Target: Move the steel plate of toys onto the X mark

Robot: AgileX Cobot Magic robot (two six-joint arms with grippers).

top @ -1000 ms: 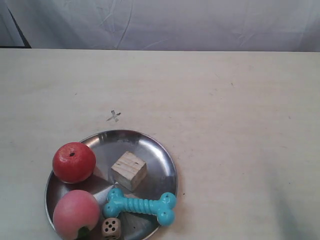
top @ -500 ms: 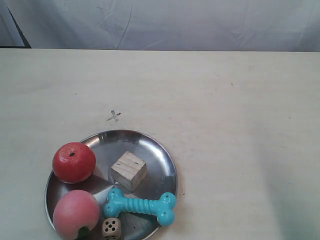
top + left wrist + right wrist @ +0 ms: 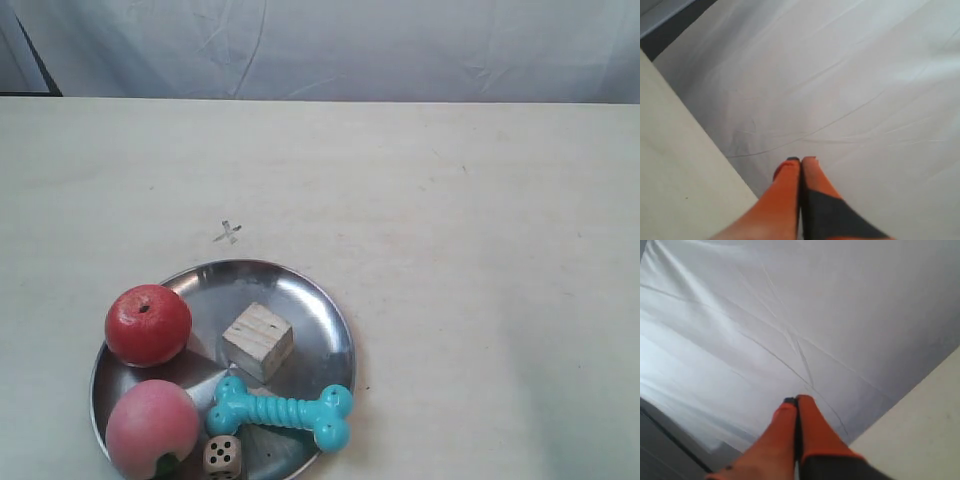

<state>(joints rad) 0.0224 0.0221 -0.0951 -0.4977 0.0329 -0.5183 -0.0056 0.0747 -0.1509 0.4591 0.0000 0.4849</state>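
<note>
The steel plate's rim (image 3: pixel 95 375), beside the gap between the red apple and the pink peach, should be gripped next by my left gripper.
The steel plate (image 3: pixel 310 300) lies at the lower left of the exterior view. On it sit a red apple (image 3: pixel 148 324), a pink peach (image 3: pixel 152 428), a pale wooden cube (image 3: pixel 258 341), a turquoise ribbed bone (image 3: pixel 281 413) and a beige die (image 3: pixel 223 457). The faint grey X mark (image 3: pixel 228 233) is on the table just beyond the plate's far rim. No gripper shows in the exterior view. My left gripper (image 3: pixel 801 160) is shut and empty, aimed at the white cloth. My right gripper (image 3: pixel 797 400) is likewise shut on nothing.
A cream table (image 3: pixel 450 250) ends at a creased white cloth backdrop (image 3: pixel 350 50). A dark gap (image 3: pixel 15 60) shows at the far left corner. Each wrist view catches a strip of table edge (image 3: pixel 675 165) (image 3: pixel 925 425).
A faint shadow at the exterior view's lower right has spread and shifted. The plate and toys have not moved.
</note>
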